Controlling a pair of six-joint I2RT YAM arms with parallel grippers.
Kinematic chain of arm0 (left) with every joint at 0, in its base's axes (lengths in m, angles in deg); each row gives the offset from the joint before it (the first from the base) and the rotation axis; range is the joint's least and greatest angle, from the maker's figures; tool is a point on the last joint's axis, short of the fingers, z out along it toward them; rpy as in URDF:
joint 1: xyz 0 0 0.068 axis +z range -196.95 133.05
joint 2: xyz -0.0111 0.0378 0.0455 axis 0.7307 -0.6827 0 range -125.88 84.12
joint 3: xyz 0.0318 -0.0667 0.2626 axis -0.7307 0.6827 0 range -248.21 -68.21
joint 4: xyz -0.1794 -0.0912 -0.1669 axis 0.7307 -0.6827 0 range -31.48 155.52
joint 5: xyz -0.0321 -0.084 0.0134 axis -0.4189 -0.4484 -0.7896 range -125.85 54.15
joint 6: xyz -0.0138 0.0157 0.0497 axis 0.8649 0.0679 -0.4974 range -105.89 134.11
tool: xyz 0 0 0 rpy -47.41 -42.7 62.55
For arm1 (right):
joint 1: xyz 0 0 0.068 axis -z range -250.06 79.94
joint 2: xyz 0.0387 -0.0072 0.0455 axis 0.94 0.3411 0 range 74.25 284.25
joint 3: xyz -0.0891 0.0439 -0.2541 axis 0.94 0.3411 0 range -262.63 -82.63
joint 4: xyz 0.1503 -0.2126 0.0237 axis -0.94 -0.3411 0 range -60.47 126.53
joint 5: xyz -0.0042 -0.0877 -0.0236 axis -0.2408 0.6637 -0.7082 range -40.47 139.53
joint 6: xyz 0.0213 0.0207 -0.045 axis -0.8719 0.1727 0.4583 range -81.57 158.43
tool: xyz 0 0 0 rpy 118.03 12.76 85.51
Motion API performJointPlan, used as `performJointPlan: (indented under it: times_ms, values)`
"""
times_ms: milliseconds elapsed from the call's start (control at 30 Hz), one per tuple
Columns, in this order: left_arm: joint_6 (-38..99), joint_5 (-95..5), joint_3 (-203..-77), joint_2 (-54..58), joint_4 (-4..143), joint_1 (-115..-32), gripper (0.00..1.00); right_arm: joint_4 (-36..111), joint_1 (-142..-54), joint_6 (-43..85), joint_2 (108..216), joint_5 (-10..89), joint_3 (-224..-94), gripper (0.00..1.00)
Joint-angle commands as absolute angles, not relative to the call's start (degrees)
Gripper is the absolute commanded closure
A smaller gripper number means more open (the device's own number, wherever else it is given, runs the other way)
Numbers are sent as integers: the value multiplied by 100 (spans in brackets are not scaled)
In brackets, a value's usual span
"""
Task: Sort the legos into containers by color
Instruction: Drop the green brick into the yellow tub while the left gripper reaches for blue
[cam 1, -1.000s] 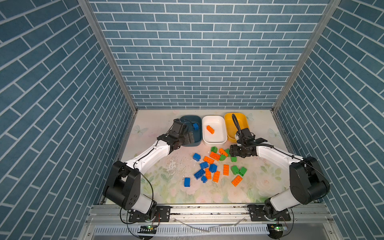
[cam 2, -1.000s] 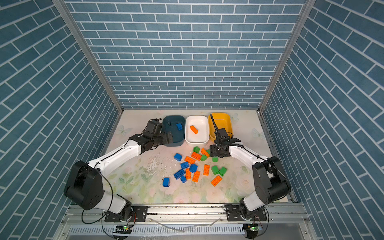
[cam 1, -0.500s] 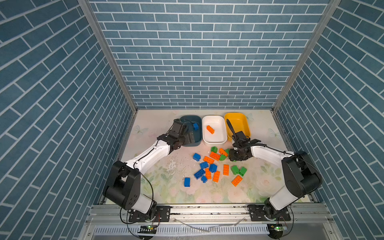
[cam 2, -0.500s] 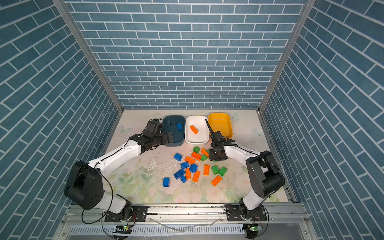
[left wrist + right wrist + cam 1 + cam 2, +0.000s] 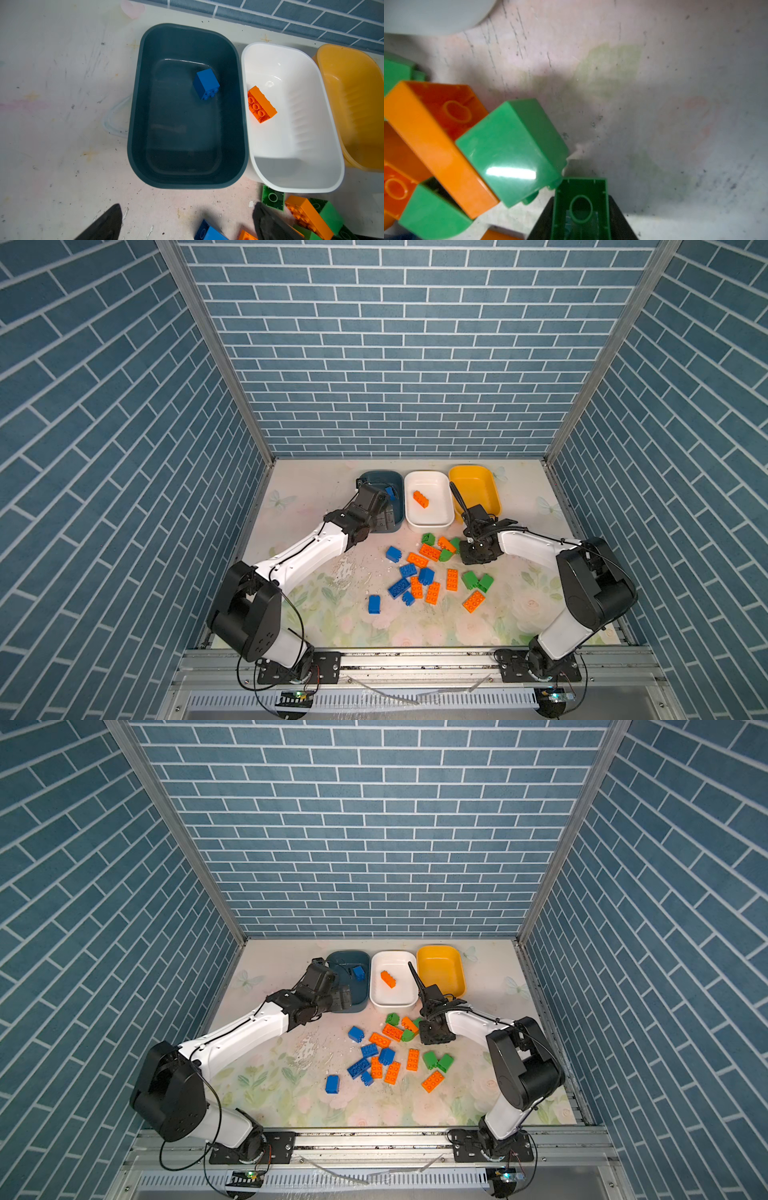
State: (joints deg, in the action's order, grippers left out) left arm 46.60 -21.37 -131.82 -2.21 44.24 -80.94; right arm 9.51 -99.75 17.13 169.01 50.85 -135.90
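The sides of the loose blue lego [image 5: 393,554] [image 5: 210,232] lying nearest the teal tub, apart from the other blue legos, should be gripped next by my left gripper.
Three containers stand in a row at the back: the dark teal tub [image 5: 135,104] holds one blue lego [image 5: 205,84], the white tub [image 5: 291,145] holds one orange lego [image 5: 260,105], and the yellow tub [image 5: 473,485] shows nothing inside. Loose blue, orange and green legos [image 5: 428,576] lie scattered on the table in front of them. My left gripper [image 5: 187,207] hangs open over the teal tub's near rim, nothing between its fingers. My right gripper [image 5: 581,207] is down at the pile's right edge [image 5: 476,553], shut on a green lego [image 5: 581,199] whose hollow underside faces the camera.
A second green lego [image 5: 512,149] lies against the held brick, and an orange one [image 5: 431,133] against that second green lego. The table [image 5: 316,497] has a floral cover. Brick-patterned walls close in three sides. A metal rail [image 5: 415,664] runs along the front.
My right gripper has come down at the pile's edge and closed its jaws on a green lego. The left arm has moved a little to the right.
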Motion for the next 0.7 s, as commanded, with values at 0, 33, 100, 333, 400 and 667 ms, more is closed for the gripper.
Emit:
performJointPlan:
  times_ms: [0,33,100,333,400,667]
  values:
    - [4548,-1328,-13487,-345,4101,-8428,1,1107,-10011,1956,16568,5142,-13509,65]
    - [4569,-1286,-13515,-360,4107,-8483,1,1188,-10007,1978,16482,5134,-13457,66]
    - [4613,-1312,-13527,-401,4197,-8560,1,1377,-10009,1997,16292,5134,-13342,67]
    - [4651,-1434,-13821,-698,4118,-8759,1,2232,-9956,1621,15615,5200,-12970,69]
    - [4590,-1560,-13887,-763,4163,-8822,1,2675,-9832,1447,15413,5104,-12808,69]
    - [4688,-2002,-13995,-990,4212,-8834,1,3612,-9071,1009,15620,4540,-12921,70]
